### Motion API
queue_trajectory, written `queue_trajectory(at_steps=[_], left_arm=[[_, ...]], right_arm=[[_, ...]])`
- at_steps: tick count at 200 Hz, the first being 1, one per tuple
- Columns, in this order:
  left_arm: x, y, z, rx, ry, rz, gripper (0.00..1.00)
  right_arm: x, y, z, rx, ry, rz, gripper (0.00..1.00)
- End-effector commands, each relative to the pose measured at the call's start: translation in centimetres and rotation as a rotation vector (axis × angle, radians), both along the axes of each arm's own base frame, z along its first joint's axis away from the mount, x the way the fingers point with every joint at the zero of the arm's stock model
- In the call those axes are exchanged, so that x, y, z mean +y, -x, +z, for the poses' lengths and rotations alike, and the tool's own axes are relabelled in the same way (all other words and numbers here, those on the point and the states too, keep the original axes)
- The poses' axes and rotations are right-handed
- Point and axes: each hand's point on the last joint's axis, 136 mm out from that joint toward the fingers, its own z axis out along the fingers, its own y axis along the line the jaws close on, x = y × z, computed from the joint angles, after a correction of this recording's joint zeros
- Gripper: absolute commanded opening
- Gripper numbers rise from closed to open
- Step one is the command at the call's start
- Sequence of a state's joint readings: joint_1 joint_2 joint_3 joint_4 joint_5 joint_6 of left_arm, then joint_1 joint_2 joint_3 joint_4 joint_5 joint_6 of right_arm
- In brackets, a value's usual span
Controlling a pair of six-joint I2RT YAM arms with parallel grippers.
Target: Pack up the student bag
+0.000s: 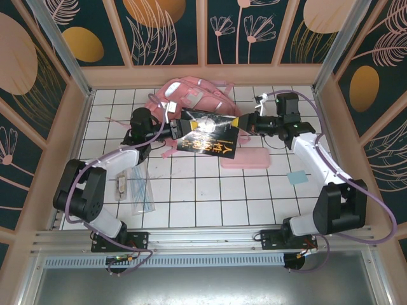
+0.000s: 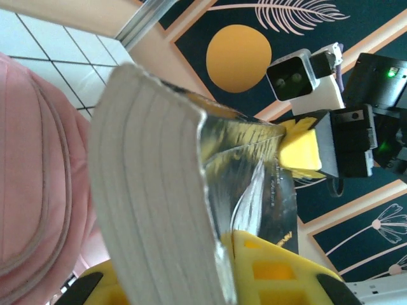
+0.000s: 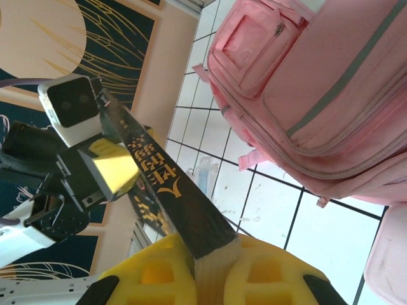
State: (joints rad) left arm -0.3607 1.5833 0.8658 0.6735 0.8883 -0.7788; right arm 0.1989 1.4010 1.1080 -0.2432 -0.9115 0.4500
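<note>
My left gripper should hold the book steady while my right gripper, now pinching the corner at the book's spine, opens and takes the book's page edges (image 3: 217, 274).
A thick black book (image 1: 206, 136) with gold lettering hangs above the tiles, held from both ends. My left gripper (image 1: 177, 129) is shut on its left edge. In the left wrist view the page block (image 2: 159, 190) sits between the yellow fingers (image 2: 280, 273). My right gripper (image 1: 240, 125) is shut on the book's right end. In the right wrist view the spine (image 3: 172, 190) runs up from between that gripper's fingers (image 3: 159, 273). The student bag (image 1: 191, 95), pink with silver strips, lies just behind the book. It also appears in both wrist views (image 2: 38, 178) (image 3: 318, 82).
A flat pink pencil case (image 1: 248, 157) lies under the book's right end. A clear plastic sleeve with pens (image 1: 140, 190) and a small white item (image 1: 121, 185) lie front left. A blue note (image 1: 296, 177) lies to the right. Walls enclose the tiled table.
</note>
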Motion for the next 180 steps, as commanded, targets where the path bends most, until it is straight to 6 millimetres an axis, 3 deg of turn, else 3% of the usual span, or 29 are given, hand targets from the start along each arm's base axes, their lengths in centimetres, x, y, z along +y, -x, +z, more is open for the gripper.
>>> queue_trajectory(at_steps=[1,21,37,76,101,126,135,153,166,180], left_arm=[[0.2,1.0,1.1,-0.022,0.013,-0.010,0.00],[0.2,0.6,2.1,0.005,0.071,0.009,0.00],[0.3,0.2,2.9,0.031,0.132,0.024,0.00],[0.4,-0.3,4.5,0.075,0.275,0.040,0.00],[0.4,-0.8,4.5,0.113,0.320,0.039,0.00],[0.1,-1.1,4.1,0.143,0.338,0.039,0.00],[0.0,-1.4,3.8,0.155,0.333,0.045,0.16],[-0.2,-2.1,2.7,0.177,0.292,0.070,0.67],[-0.1,-3.2,1.4,0.182,0.213,0.128,0.96],[0.3,-4.6,-0.2,0.160,0.071,0.221,0.99]], right_arm=[[0.3,-1.1,1.6,-0.088,-0.033,-0.001,0.05],[0.7,-1.1,0.6,-0.089,-0.046,0.000,0.48],[1.5,-0.8,-0.4,-0.082,-0.048,0.016,0.60],[3.2,0.0,-2.0,-0.065,-0.067,0.064,0.62],[3.9,0.5,-1.6,-0.088,-0.090,0.095,0.59],[3.9,0.4,-0.9,-0.110,-0.098,0.099,0.33],[3.9,0.4,-0.8,-0.116,-0.098,0.100,0.22],[3.3,0.2,-0.5,-0.121,-0.096,0.087,0.00],[2.1,-0.5,-0.2,-0.118,-0.085,0.040,0.00],[-0.1,-1.5,-0.3,-0.105,-0.055,-0.047,0.00]])
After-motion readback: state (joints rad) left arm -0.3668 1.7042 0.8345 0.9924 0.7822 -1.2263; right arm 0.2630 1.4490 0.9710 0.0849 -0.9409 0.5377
